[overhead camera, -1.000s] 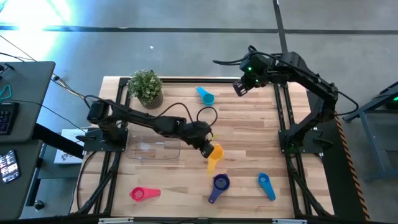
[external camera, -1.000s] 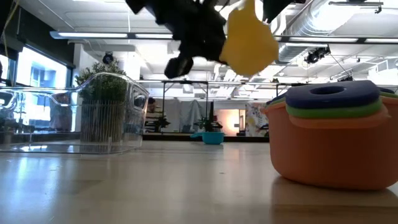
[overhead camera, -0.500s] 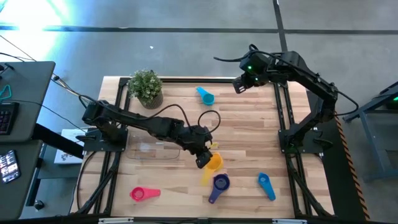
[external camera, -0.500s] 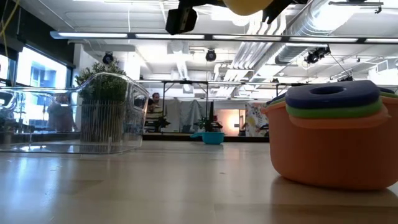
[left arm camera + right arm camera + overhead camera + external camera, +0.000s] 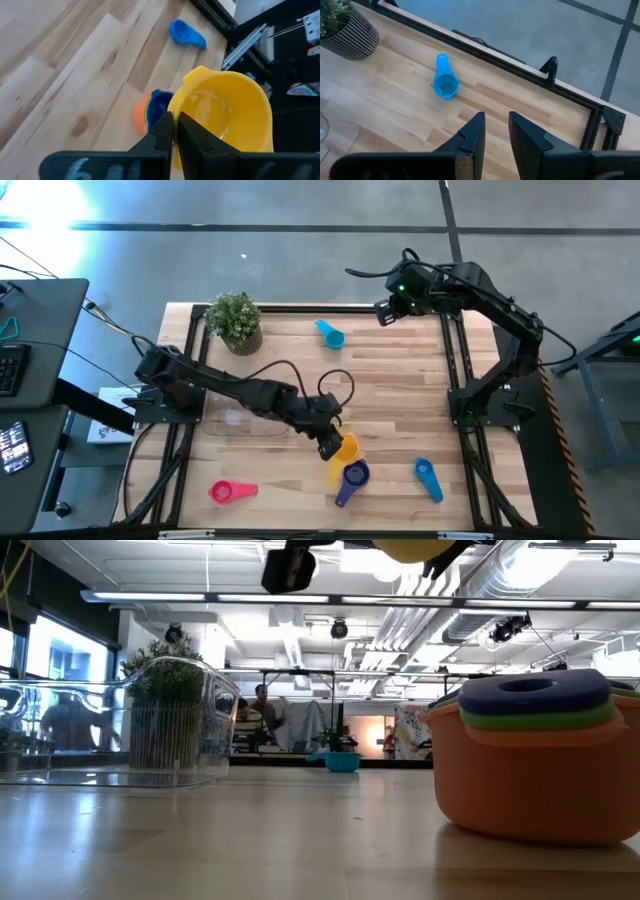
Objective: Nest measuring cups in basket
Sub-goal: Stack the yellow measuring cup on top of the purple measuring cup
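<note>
The yellow measuring cup is to go inside the blue-purple cup of the nested stack (image 5: 354, 474) (image 5: 164, 106). Next, my left gripper lets go of it there.
My left gripper (image 5: 331, 442) is shut on the yellow measuring cup (image 5: 225, 117) and holds it in the air just over a nested stack (image 5: 352, 475) of an orange, a green and a blue-purple cup. The stack stands on its base on the table (image 5: 530, 755). The blue cup (image 5: 428, 478), the red-pink cup (image 5: 232, 491) and the light blue cup (image 5: 330, 333) lie apart on the table. The clear basket (image 5: 245, 420) stands at the left, under the left arm. My right gripper (image 5: 496, 135) hangs above the far right corner, slightly open and empty. My left gripper pinches the yellow cup at its rim (image 5: 176, 107), on the side nearest the wrist, between its two fingers (image 5: 162, 131). The fingers slant down from the table's left. The cup is lifted clear, its open bowl facing the wrist camera, above the stack.
A small potted plant (image 5: 235, 320) stands at the far left, beside the basket. A black cable (image 5: 335, 380) loops above the table near the left wrist. Black frame rails run along the table's edges. Bare wood lies between the stack and the light blue cup.
My left gripper has carried the yellow cup toward the table's near edge, until it is over the nested stack, and it has kept hold. In the low view the cup has risen to the top edge of the picture.
</note>
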